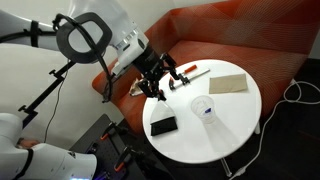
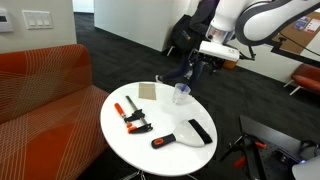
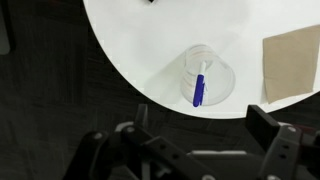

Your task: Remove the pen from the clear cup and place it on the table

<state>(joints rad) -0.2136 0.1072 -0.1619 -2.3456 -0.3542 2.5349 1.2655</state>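
The blue pen's upper end (image 1: 208, 110) (image 3: 198, 98) at the clear cup's rim is the next place for my gripper to go and close.
The clear cup (image 3: 207, 72) stands near the edge of the round white table (image 3: 150, 50). The slim blue pen (image 3: 198, 90) leans inside it. The cup also shows in both exterior views (image 1: 205, 106) (image 2: 181, 94). My gripper (image 3: 200, 140) is open and empty, its two dark fingers spread at the bottom of the wrist view. It hangs above the table's edge, apart from the cup, as both exterior views show (image 1: 155, 86) (image 2: 198, 67).
A tan square pad (image 3: 292, 64) lies beside the cup. A red-and-black clamp (image 2: 131, 115) and a white hand brush with black bristles (image 2: 164, 140) lie on the table. A red-orange sofa (image 2: 45, 85) stands behind it.
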